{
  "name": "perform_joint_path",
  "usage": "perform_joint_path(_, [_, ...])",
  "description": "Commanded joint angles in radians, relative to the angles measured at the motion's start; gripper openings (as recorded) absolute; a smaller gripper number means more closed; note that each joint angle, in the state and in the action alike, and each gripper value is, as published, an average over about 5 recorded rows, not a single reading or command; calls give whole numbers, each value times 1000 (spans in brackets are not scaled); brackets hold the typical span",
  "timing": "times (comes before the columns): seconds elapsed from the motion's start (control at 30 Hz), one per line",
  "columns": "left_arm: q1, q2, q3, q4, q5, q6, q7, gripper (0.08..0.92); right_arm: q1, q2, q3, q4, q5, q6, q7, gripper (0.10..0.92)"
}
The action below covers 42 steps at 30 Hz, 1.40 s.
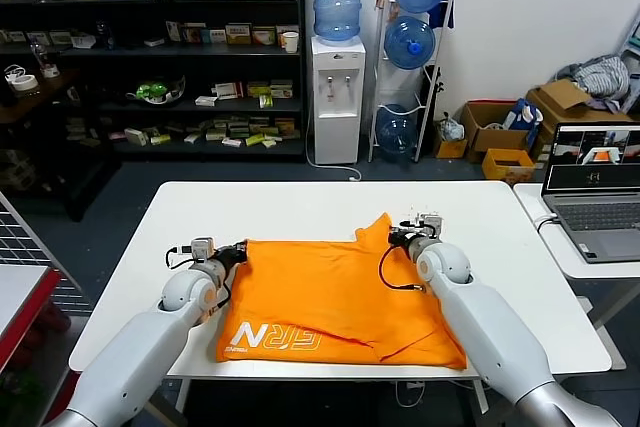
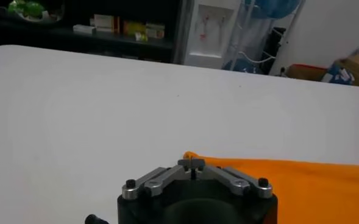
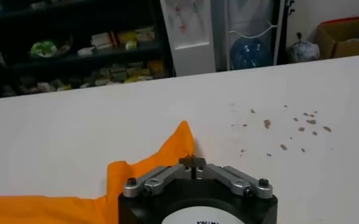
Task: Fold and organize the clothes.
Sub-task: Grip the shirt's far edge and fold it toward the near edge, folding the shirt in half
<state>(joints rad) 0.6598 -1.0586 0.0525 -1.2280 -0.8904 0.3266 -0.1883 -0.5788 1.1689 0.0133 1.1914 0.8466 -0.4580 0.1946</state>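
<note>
I need to use my left gripper to release the T-shirt's far corner on the shirt's side edge (image 1: 237,312), just past the white lettering.
The bright orange T-shirt (image 1: 340,297) lies spread on the white table (image 1: 300,207), with white lettering (image 1: 275,337) at its front left. My left gripper (image 1: 238,250) is at the shirt's far left corner. In the left wrist view its jaws (image 2: 193,163) are shut on the orange fabric's corner (image 2: 301,182). My right gripper (image 1: 398,235) is at the far right corner, where the fabric rises in a small peak. In the right wrist view its jaws (image 3: 193,162) are shut on the orange cloth (image 3: 149,164).
A laptop (image 1: 595,187) stands on a side table to the right. Brown specks (image 3: 283,125) mark the tabletop beyond my right gripper. A water dispenser (image 1: 336,97), dark shelves (image 1: 150,57) and cardboard boxes with a grey garment heap (image 1: 600,77) stand behind the table.
</note>
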Motion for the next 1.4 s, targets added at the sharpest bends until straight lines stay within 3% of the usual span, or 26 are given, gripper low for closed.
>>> perform_joint_path(0.03, [62, 29, -50, -124, 15, -43, -6, 90, -81, -80, 20, 170, 35, 31, 16, 125])
perform_joint_path(0.3, [167, 70, -115, -280, 29, -80, -5, 90, -225, -197, 80, 374, 101, 14, 47, 125])
perform_joint_path(0.77, [364, 162, -130, -539, 39, -72, -84, 90, -440, -312, 165, 593, 143, -22, 85, 125])
perform_joint_path(1.4, [545, 198, -159, -661, 76, -72, -176, 90, -592, -360, 236, 716, 159, -48, 111, 125])
